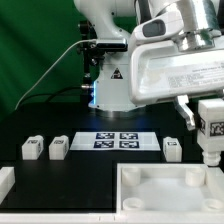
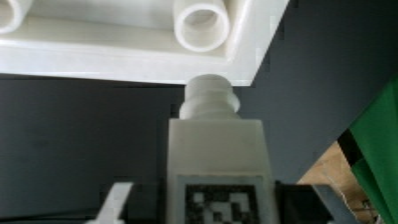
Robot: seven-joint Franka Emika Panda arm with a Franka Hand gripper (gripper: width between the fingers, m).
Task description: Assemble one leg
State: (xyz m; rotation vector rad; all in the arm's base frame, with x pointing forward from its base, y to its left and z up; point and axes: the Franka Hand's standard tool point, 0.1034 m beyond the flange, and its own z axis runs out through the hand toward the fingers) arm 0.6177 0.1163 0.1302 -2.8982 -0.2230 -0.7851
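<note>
The robot's gripper needs to release the leg upright in the white tray-like part's near corner hole (image 1: 212, 204) (image 2: 201, 26), the one farthest from the paired legs.
My gripper (image 1: 211, 122) is shut on a leg (image 1: 211, 128), a small white block with a black-and-white tag, held upright at the exterior view's right. It hangs just above the far right corner of the large white tray-like part (image 1: 150, 192). In the wrist view the gripper (image 2: 217, 207) holds the leg (image 2: 215, 150) between its fingers (image 2: 121, 200). The leg's rounded peg end (image 2: 208, 93) points toward the edge of the tray-like part (image 2: 107, 55), near a round hole (image 2: 203, 20). The peg is not in the hole.
Three more legs stand on the black table: two at the exterior view's left (image 1: 32, 148) (image 1: 58, 148) and one at the right (image 1: 172, 148). The marker board (image 1: 118, 140) lies between them. A white part (image 1: 5, 181) shows at the left edge.
</note>
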